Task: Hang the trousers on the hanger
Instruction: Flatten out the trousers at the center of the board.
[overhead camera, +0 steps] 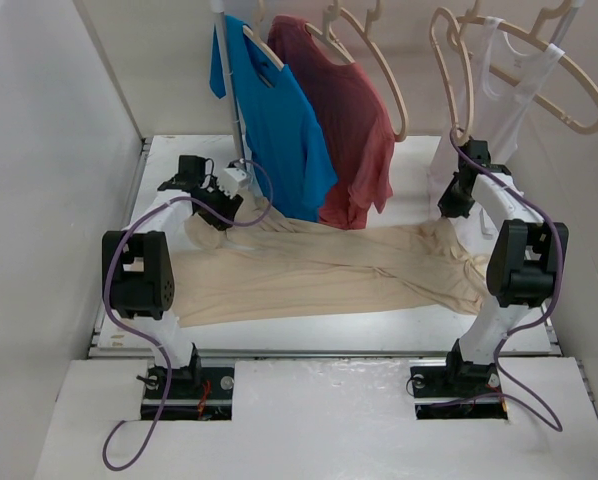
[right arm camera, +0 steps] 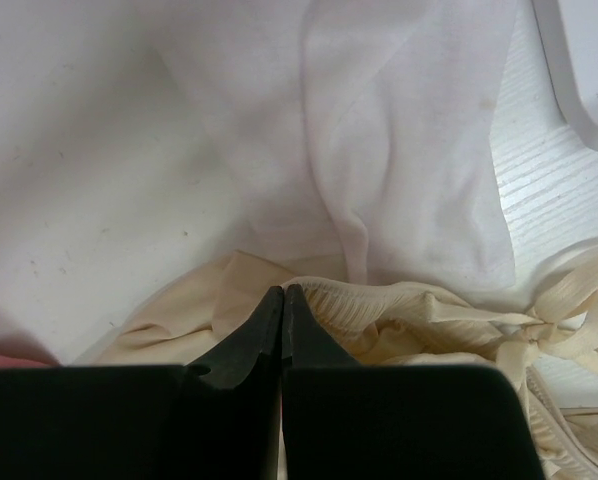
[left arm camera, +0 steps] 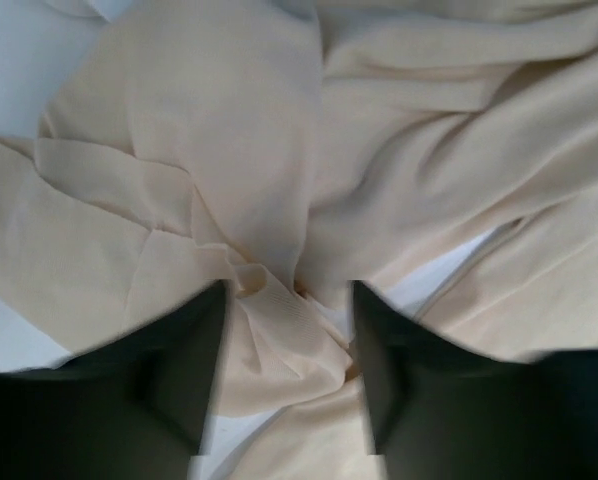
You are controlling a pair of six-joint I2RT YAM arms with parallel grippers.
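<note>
The trouser leg lies bunched at its end, so the robot's left gripper will grip the leg's fold (left arm camera: 294,335) and pull the leg taut while the right gripper holds the waistband.
The beige trousers (overhead camera: 319,270) lie spread across the table from left to right. My left gripper (overhead camera: 214,205) is at their far left end. In the left wrist view it (left arm camera: 289,340) is open, and its fingers (left arm camera: 179,360) straddle a bunched fold of the trousers (left arm camera: 279,330). My right gripper (overhead camera: 457,200) is at the far right end. In the right wrist view it (right arm camera: 282,292) is shut, with its tips at the ribbed waistband (right arm camera: 379,305). Pale wooden hangers hang on the rail behind, one of them an empty hanger (overhead camera: 466,90).
A blue T-shirt (overhead camera: 279,120), a dull red T-shirt (overhead camera: 351,130) and a white vest (overhead camera: 499,90) hang from the rail and reach down to the table's far side. The vest's hem (right arm camera: 379,150) lies just beyond my right gripper. White walls close in both sides.
</note>
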